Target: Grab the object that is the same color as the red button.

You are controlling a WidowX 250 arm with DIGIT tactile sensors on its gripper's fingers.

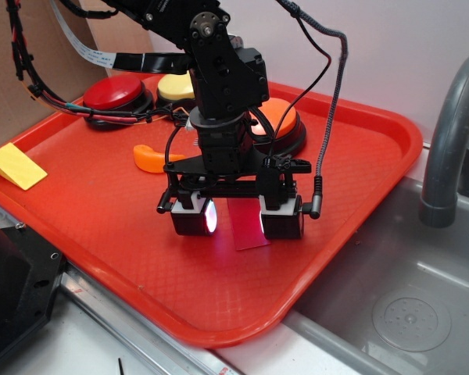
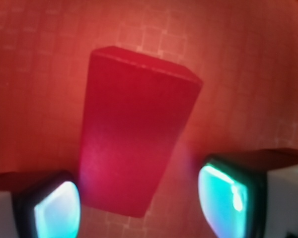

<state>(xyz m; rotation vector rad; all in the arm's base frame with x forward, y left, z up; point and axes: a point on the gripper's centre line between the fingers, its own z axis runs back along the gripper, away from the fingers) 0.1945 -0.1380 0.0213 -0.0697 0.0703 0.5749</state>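
The wedge block's thin, sloping end is between my gripper's fingers, so next I lift clear, turn my gripper and grab the block by its thick end (image 2: 145, 69).
The object, a small dark red wedge block (image 1: 248, 225), lies flat on the red tray (image 1: 109, 234), and my gripper (image 1: 238, 216) hangs open straight over it. Its two fingers stand either side of the block without touching it. In the wrist view the block (image 2: 134, 134) fills the middle, its near end between the two glowing finger pads (image 2: 57, 210), closer to the left pad with a gap to the right one. The red button (image 1: 112, 94) sits at the tray's far left corner, partly behind cables.
A yellow-domed button (image 1: 174, 86) and an orange-domed button (image 1: 280, 123) stand at the back, behind the arm. An orange crescent (image 1: 152, 158) lies left of the gripper. A yellow wedge (image 1: 17, 166) rests on the tray's left rim. A sink basin (image 1: 399, 305) and grey faucet (image 1: 449, 117) lie right.
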